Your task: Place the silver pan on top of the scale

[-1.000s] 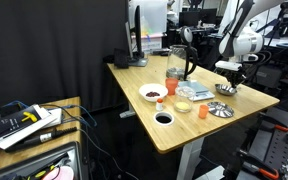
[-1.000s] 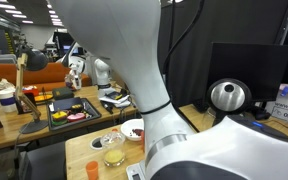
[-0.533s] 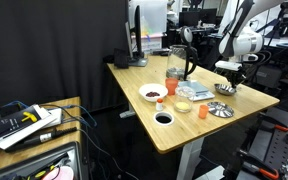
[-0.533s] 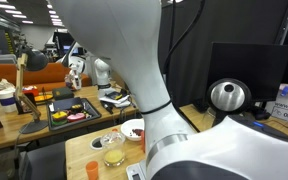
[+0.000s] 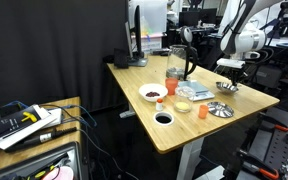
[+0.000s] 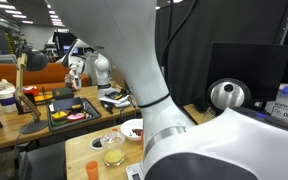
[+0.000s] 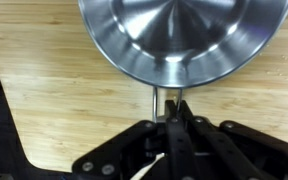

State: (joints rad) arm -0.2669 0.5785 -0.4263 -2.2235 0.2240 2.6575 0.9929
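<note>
Next, I let go of the silver pan with my gripper on the far half of the pale scale [image 5: 195,84], close to the glass pitcher.
In the wrist view the silver pan [image 7: 184,35] fills the top of the frame, round and shiny, over the wooden table. My gripper [image 7: 171,112] is shut on a wire loop handle at the pan's near rim. In an exterior view the gripper [image 5: 227,80] is at the far right end of the table, with the pan [image 5: 227,88] just under it. The scale [image 5: 197,92], a pale flat slab, lies a short way to the left of the pan. I cannot tell whether the pan touches the table.
A plate-like silver dish [image 5: 220,109], an orange cup [image 5: 202,108], a yellowish flat item [image 5: 184,105], a white bowl [image 5: 153,93] and a glass pitcher [image 5: 177,62] stand on the table. The arm [image 6: 235,144] blocks most of an exterior view.
The arm has shifted slightly and covers a little more of one exterior view. The gripper has just shut on the pan at the same end of the table.
</note>
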